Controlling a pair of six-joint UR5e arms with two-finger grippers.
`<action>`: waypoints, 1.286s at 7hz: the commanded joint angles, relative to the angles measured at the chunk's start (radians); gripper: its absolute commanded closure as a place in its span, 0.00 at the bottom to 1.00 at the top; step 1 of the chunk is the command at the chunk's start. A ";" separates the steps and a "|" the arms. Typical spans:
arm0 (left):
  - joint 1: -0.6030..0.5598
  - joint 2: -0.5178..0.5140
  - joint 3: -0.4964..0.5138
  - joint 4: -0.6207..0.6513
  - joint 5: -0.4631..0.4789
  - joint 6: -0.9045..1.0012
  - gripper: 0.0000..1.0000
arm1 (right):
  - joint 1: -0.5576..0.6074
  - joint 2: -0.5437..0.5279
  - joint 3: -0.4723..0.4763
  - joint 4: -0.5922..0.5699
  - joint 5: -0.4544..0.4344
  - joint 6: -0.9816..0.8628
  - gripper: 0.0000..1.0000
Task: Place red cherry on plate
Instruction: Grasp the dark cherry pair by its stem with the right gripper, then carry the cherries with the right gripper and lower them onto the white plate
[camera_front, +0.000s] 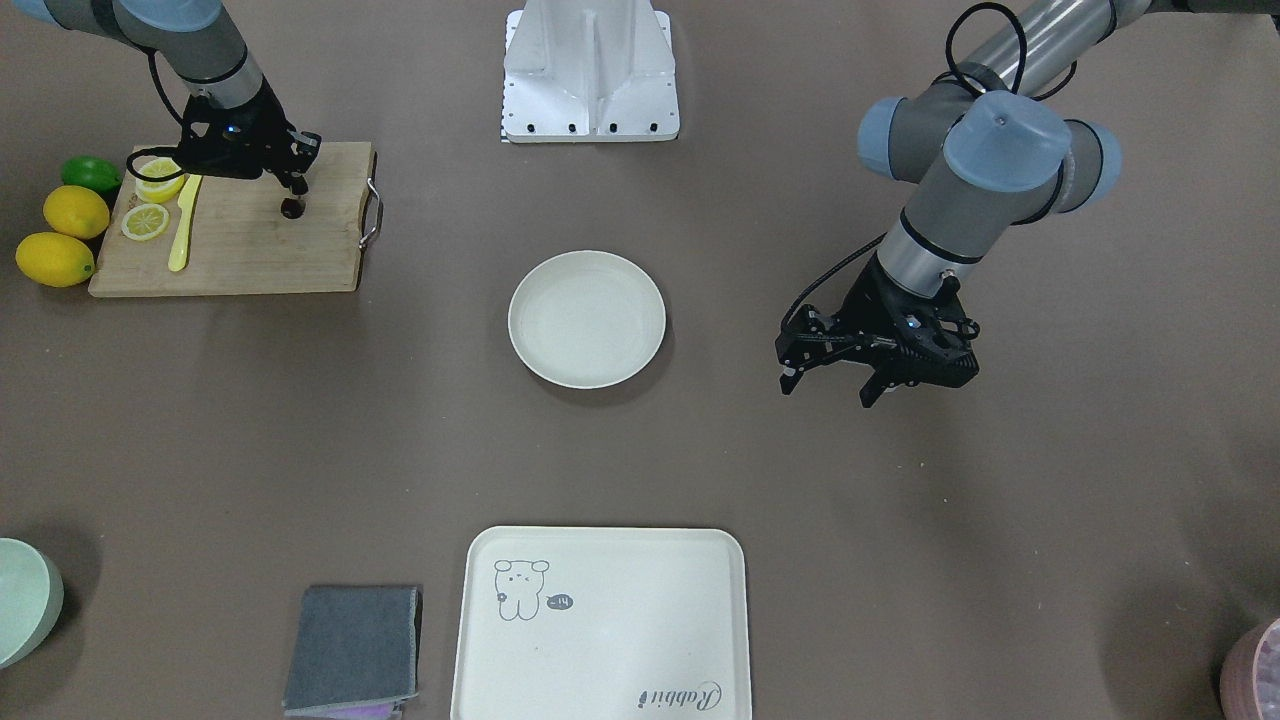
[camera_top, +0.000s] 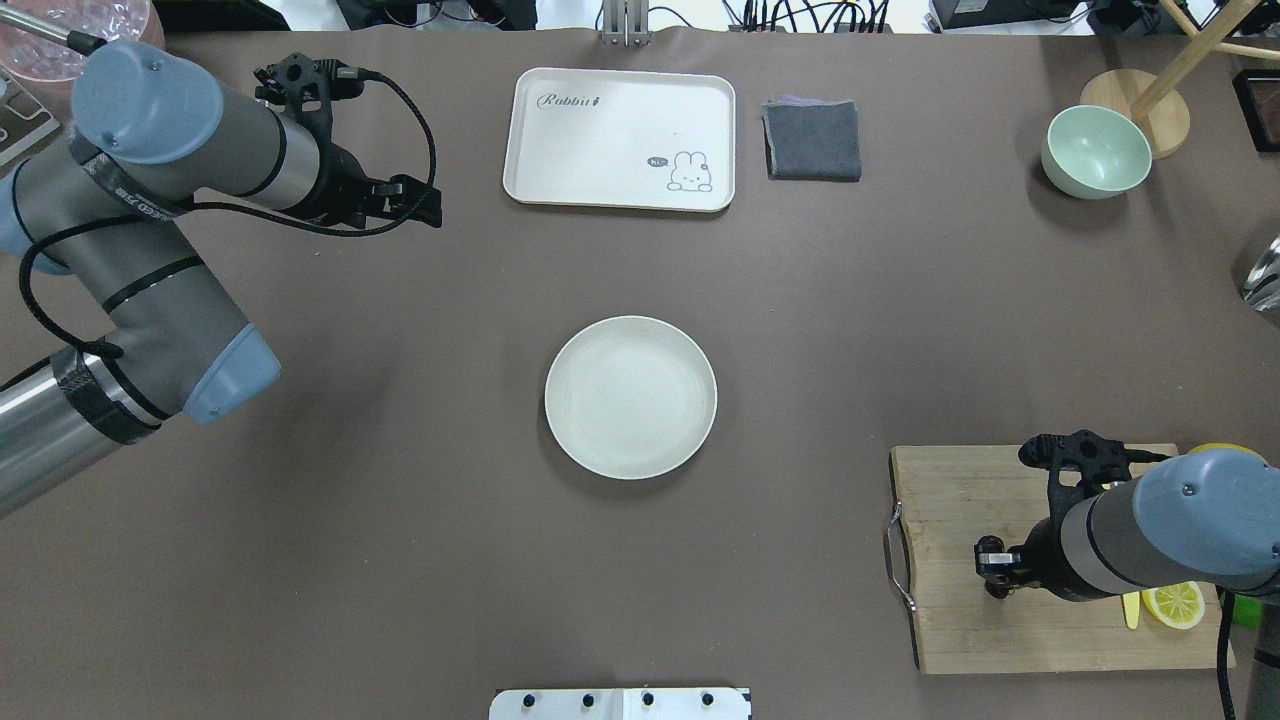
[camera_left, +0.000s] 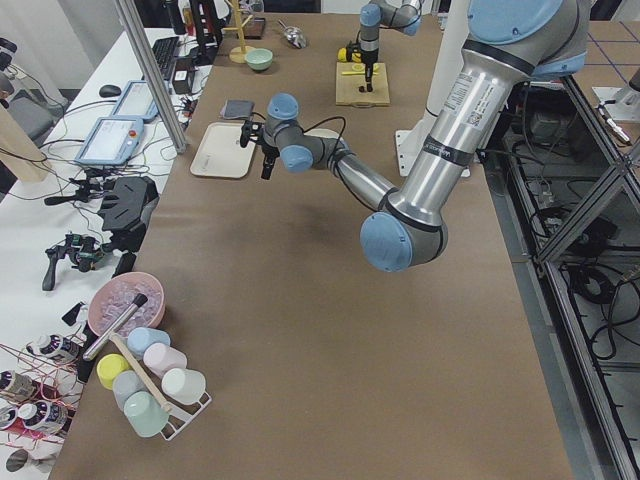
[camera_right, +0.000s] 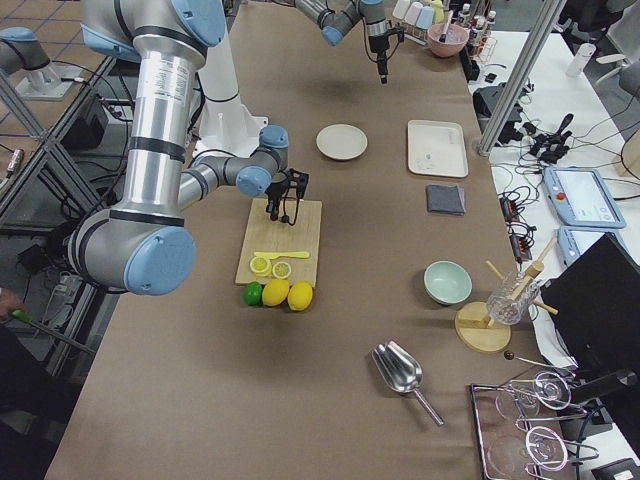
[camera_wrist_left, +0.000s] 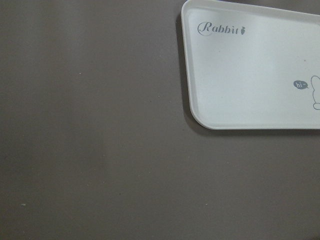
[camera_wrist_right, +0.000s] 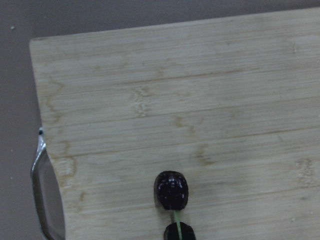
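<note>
My right gripper is holding the red cherry over the wooden cutting board. It will let go of it in the middle of the empty cream-white plate (camera_front: 582, 313).
The red cherry (camera_front: 292, 208) is a tiny dark pair on thin green stems, showing at the bottom of the right wrist view (camera_wrist_right: 173, 190) over the wooden cutting board (camera_front: 250, 255). My right gripper (camera_front: 294, 184) stands straight above it, fingers close together at the stems, shut on it. The plate (camera_front: 587, 318), round, cream-white and empty, sits mid-table (camera_top: 630, 397), well away from the board. My left gripper (camera_front: 830, 388) hovers open with nothing in it, off to the plate's side near the tray (camera_wrist_left: 250, 75).
Lemon slices (camera_front: 146, 221) and a yellow knife (camera_front: 182, 235) lie on the board, with whole lemons (camera_front: 55, 259) and a lime (camera_front: 92, 173) beside it. A rabbit-print tray (camera_front: 600, 625), grey cloth (camera_front: 355, 648) and mint bowl (camera_top: 1096, 152) line the far side.
</note>
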 joint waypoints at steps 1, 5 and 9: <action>0.000 0.000 0.000 0.000 0.000 0.000 0.02 | 0.022 0.000 0.011 0.000 0.000 -0.001 1.00; 0.002 0.001 0.001 -0.003 -0.002 0.002 0.02 | 0.131 0.125 0.059 -0.032 0.054 -0.005 1.00; 0.000 0.057 0.008 -0.005 -0.005 0.080 0.02 | 0.139 0.682 -0.204 -0.327 0.031 -0.013 1.00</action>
